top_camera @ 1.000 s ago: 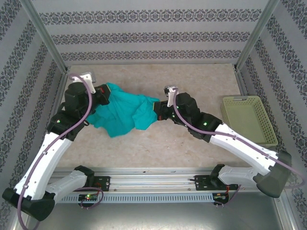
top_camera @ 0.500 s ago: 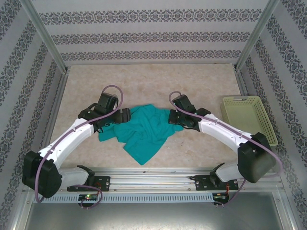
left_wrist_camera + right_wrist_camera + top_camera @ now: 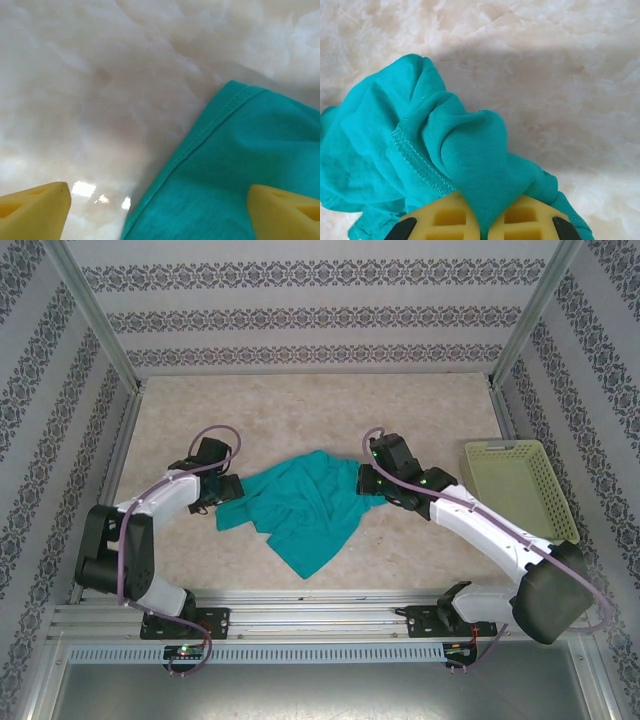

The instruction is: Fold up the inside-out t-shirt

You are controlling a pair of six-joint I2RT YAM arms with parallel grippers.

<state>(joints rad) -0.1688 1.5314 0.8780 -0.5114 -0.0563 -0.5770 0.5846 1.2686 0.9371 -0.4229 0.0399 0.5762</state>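
Observation:
I need to use my right gripper to let go of the bunched fold on the t-shirt's body, a little inward from its basket-side edge [image 3: 342,512].
The teal-green inside-out t-shirt [image 3: 300,508] lies crumpled on the marble table [image 3: 300,410], with one corner pointing toward the near edge. My left gripper [image 3: 231,488] sits low at the shirt's left edge. In the left wrist view this gripper [image 3: 160,212] is open, its yellow fingertips [image 3: 35,209] set wide apart, and the shirt's stitched hem [image 3: 200,135] lies flat on the table beneath them. My right gripper [image 3: 366,480] is at the shirt's right edge. In the right wrist view it [image 3: 484,220] is shut on a bunched fold of the t-shirt [image 3: 475,160].
A pale yellow-green basket [image 3: 520,488] stands at the right side of the table. Patterned walls and metal posts [image 3: 95,320] close in the back and both sides. The arms' base rail [image 3: 320,620] runs along the near edge.
Both arms came down and toward the near side, laying the shirt on the table. My left gripper opened, let go of the shirt and drew left. The right gripper kept its hold.

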